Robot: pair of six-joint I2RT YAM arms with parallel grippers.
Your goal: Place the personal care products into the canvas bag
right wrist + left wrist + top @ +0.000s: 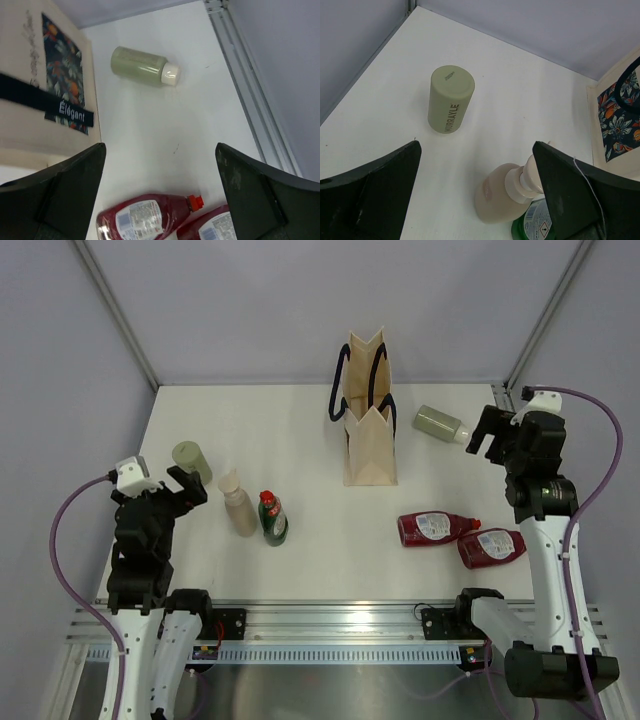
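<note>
Next, I need to close my left gripper on the upper body (236,498) (503,186) of the beige pump bottle, just below its pump head.
The canvas bag (368,415) stands upright at the back centre, open at the top, with navy handles. An olive-grey bottle (190,458) stands at the left, just ahead of my open, empty left gripper (185,488). A beige pump bottle (237,504) and a dark green bottle with a red cap (272,519) stand side by side. Another olive-grey bottle (439,424) lies right of the bag, just left of my open, empty right gripper (483,432). Two dark red bottles (432,528) (491,546) lie at the right front.
Grey walls enclose the table on three sides, with a metal rail (250,100) along the right edge. The bag's side shows a floral patch and a navy label (65,107). The arm bases stand at the near edge.
</note>
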